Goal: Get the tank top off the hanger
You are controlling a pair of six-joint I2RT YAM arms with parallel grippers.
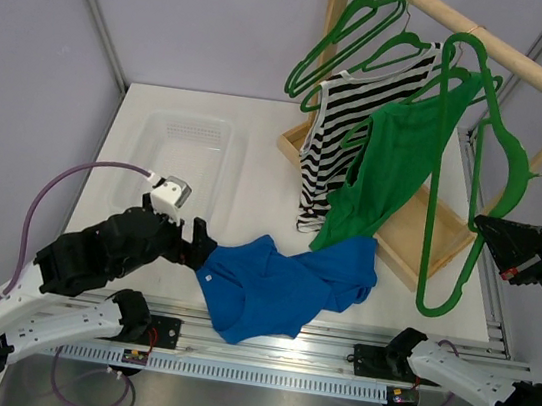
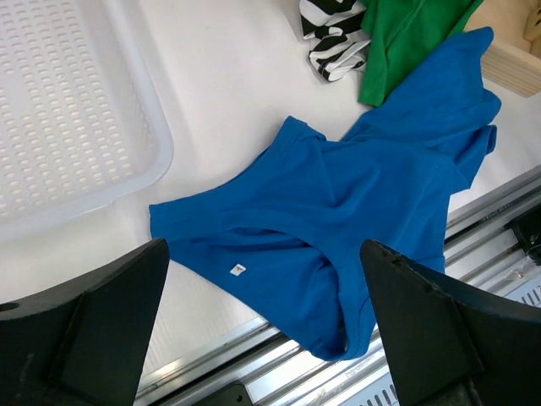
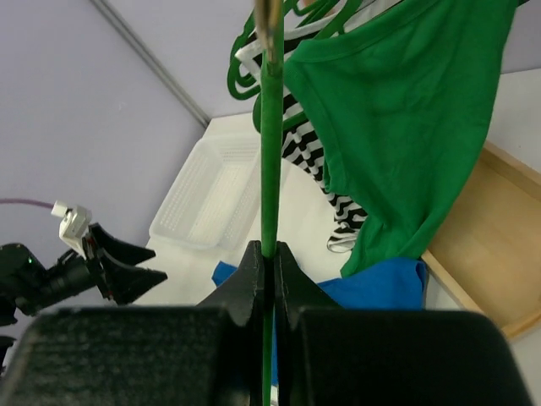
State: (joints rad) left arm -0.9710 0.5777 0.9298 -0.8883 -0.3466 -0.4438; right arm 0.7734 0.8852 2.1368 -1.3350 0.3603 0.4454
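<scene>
The robot's right gripper needs to release the green hanger, which it still holds off the wooden rail, on the rail [image 1: 488,161] between the green tank top and the wooden post.
The blue tank top [image 1: 279,287] lies crumpled on the table near the front edge, off any hanger; it also shows in the left wrist view [image 2: 355,194] and the right wrist view [image 3: 380,283]. My left gripper [image 1: 200,249] is open and empty, just at the top's left edge, its jaws spread wide above the cloth [image 2: 264,250]. My right gripper [image 1: 489,234] is shut on the bar of an empty green hanger [image 1: 452,188] that is held off the wooden rail [image 1: 495,48]. The hanger bar [image 3: 270,152] runs up between the closed jaws [image 3: 270,254].
A green tank top [image 1: 393,160] and a striped tank top [image 1: 348,123] hang on green hangers from the rail. The rack's wooden base [image 1: 428,235] stands at the right. A white plastic tray [image 1: 187,151] sits at the back left. The metal rail [image 1: 271,349] runs along the front edge.
</scene>
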